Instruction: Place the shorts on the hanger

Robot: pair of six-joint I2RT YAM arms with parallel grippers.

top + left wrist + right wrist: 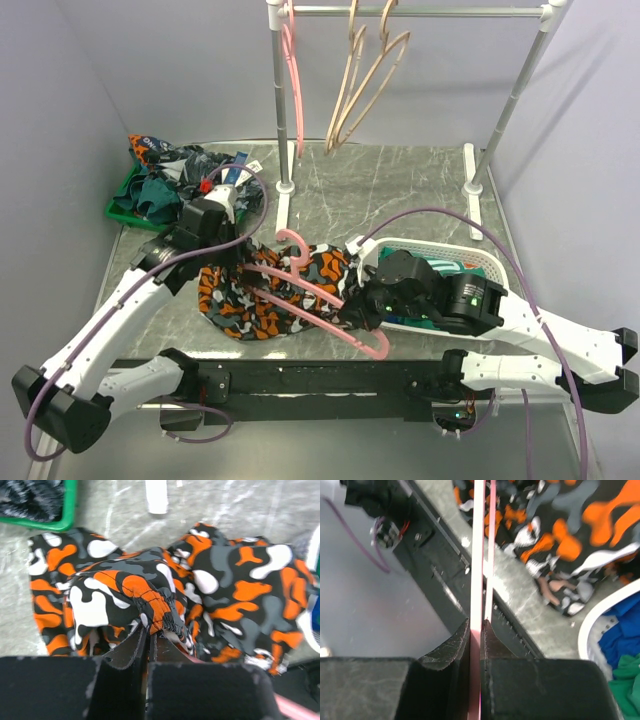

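Observation:
Next, I take the hanger's hook [301, 245] with my left gripper to free my right gripper, which holds the hanger's bar beside the shorts' loose side.
The camouflage shorts [255, 300] lie bunched on the marble table between the two arms. The pink hanger [375, 345] lies slanted across them, with its hook [293, 240] at the far side. My left gripper [240, 262] is shut on a raised fold of the shorts' elastic waistband [162, 607], seen up close in the left wrist view [150, 630]. My right gripper [355, 310] is shut on the hanger's thin pink bar [478, 555], with the jaws tight against it [476, 622]. The shorts [580, 525] spread beyond it.
A green bin [120, 208] of dark clothes stands at the far left. A white basket [485, 262] with blue and green clothes sits under my right arm. The rack's posts [285, 185] stand behind, carrying another pink hanger [293, 90] and beige hangers [365, 80].

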